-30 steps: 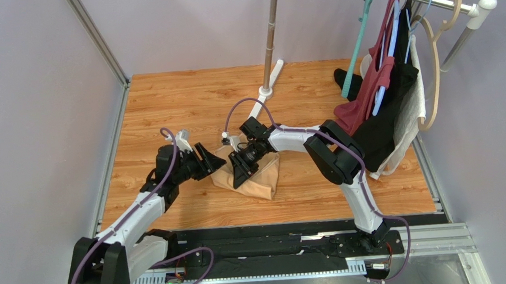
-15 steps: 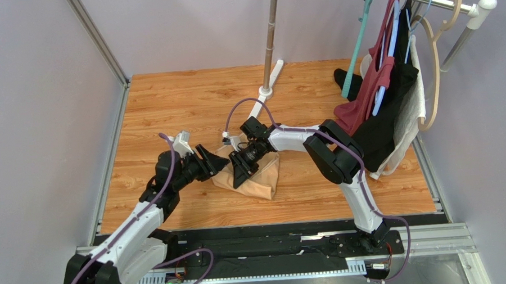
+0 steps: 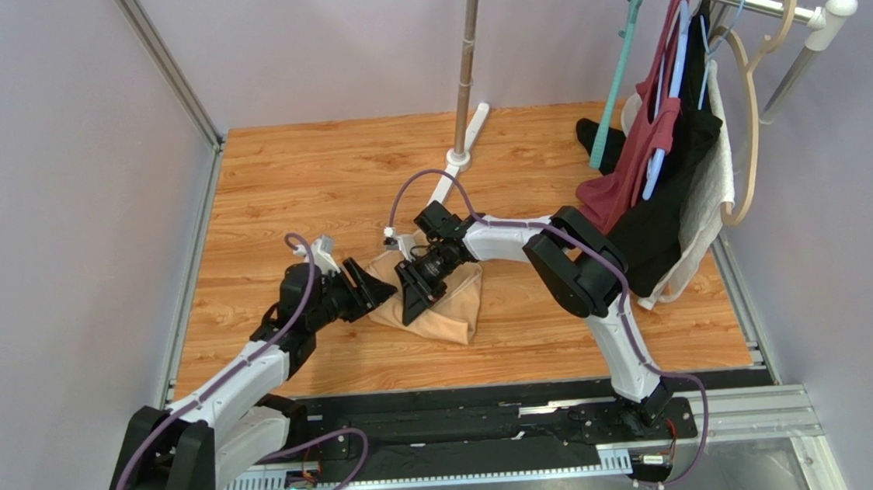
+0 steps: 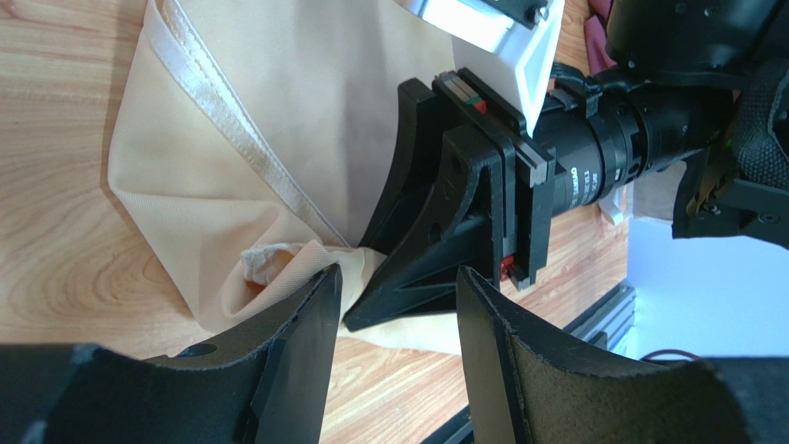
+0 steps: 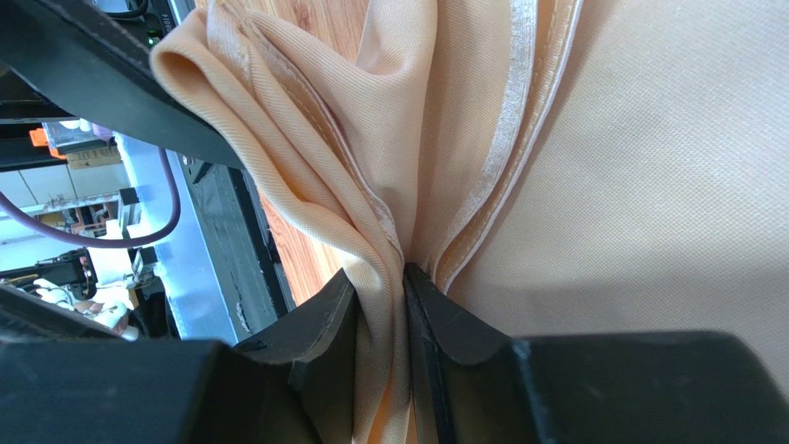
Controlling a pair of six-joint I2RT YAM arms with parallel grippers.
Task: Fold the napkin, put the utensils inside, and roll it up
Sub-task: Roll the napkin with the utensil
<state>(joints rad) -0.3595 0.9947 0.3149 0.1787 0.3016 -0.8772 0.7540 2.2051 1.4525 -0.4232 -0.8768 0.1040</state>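
Note:
My right gripper is pinching the napkin's bunched fold close to my left gripper. It should open and take hold of the fold nearer the fold's other end point(image 3: 450, 321).
The peach-tan napkin point(image 3: 446, 306) lies bunched on the wooden table point(image 3: 319, 184), between the two grippers. My right gripper point(image 3: 410, 303) is shut on a gathered fold of the napkin's front edge; in the right wrist view the cloth point(image 5: 648, 139) is pinched between the fingers point(image 5: 405, 282). My left gripper point(image 3: 370, 293) is open just left of the napkin. In the left wrist view its fingertips point(image 4: 396, 287) straddle the napkin's corner point(image 4: 278, 268), with the right gripper's black finger point(image 4: 435, 222) close ahead. The spoon is not visible in any view.
A metal pole with a long white foot point(image 3: 455, 164) stands behind the napkin. Dark red, black and white garments point(image 3: 670, 180) hang on a rail at the right. A black and metal rail point(image 3: 478, 411) runs along the near table edge.
My left gripper has moved right and down to the napkin's left edge. The right gripper has stayed shut on the fold and has not moved.

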